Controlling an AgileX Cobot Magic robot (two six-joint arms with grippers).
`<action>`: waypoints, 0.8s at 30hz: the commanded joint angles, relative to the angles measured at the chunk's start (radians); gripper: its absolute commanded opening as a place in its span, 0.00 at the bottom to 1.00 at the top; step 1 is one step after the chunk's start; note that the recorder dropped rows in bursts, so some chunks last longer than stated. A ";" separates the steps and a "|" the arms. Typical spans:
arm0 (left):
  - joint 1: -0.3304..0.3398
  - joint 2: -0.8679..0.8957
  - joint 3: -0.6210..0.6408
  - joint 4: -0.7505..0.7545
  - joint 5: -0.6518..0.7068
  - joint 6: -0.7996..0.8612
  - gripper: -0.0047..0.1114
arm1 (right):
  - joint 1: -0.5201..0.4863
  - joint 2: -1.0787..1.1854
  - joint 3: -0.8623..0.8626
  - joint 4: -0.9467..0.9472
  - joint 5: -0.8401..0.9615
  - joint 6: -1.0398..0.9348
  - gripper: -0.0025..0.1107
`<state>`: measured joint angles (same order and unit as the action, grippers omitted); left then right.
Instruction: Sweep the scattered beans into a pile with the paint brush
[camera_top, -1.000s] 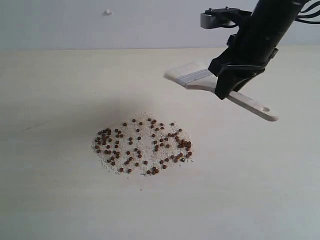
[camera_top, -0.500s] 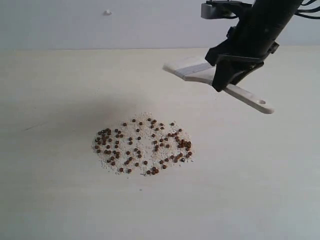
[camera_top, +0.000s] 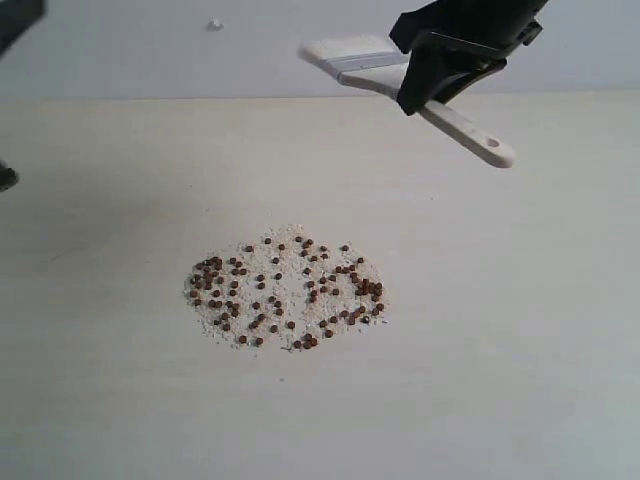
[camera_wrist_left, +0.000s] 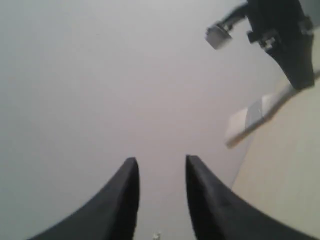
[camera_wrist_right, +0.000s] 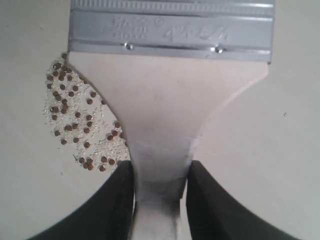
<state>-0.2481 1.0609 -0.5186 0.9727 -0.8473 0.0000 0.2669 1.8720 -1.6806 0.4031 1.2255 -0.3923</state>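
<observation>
Next, my left gripper grips the bristle end (camera_top: 344, 58) (camera_wrist_left: 248, 119) by the silver ferrule of the paint brush, because my right gripper holds the brush's wooden handle.
Reddish-brown beans (camera_top: 285, 290) lie scattered with whitish crumbs in a loose oval patch on the pale table; part of them shows in the right wrist view, beans (camera_wrist_right: 75, 115). My right gripper (camera_top: 432, 88) is shut on the wooden handle of the paint brush (camera_top: 365, 62), held high at the back right, bristles pointing left, handle end with hole lower right. The right wrist view shows the right gripper (camera_wrist_right: 160, 172) clamping the paint brush (camera_wrist_right: 170, 100) below its silver ferrule. My left gripper (camera_wrist_left: 161, 165) is open and empty, facing the wall; the paint brush (camera_wrist_left: 255, 117) shows far off.
The pale table (camera_top: 520, 350) spreads around the beans. A grey wall (camera_top: 150, 50) rises behind it. Dark parts of the left arm (camera_top: 15, 20) show at the exterior view's left edge.
My right gripper has lifted the brush up and slightly left, away from the table. Parts of the left arm have come into view at the left edge. The beans have not moved.
</observation>
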 joint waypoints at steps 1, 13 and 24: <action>-0.079 0.222 -0.168 0.098 0.009 0.160 0.52 | 0.000 0.016 -0.010 -0.002 -0.004 -0.008 0.02; -0.428 0.614 -0.518 0.079 0.556 0.608 0.55 | 0.000 0.070 -0.010 0.037 -0.004 -0.029 0.02; -0.463 0.804 -0.670 0.076 0.509 0.630 0.55 | 0.000 0.070 -0.010 0.091 -0.004 -0.051 0.02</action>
<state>-0.6978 1.8529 -1.1745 1.0657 -0.3122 0.6235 0.2669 1.9465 -1.6829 0.4801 1.2255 -0.4312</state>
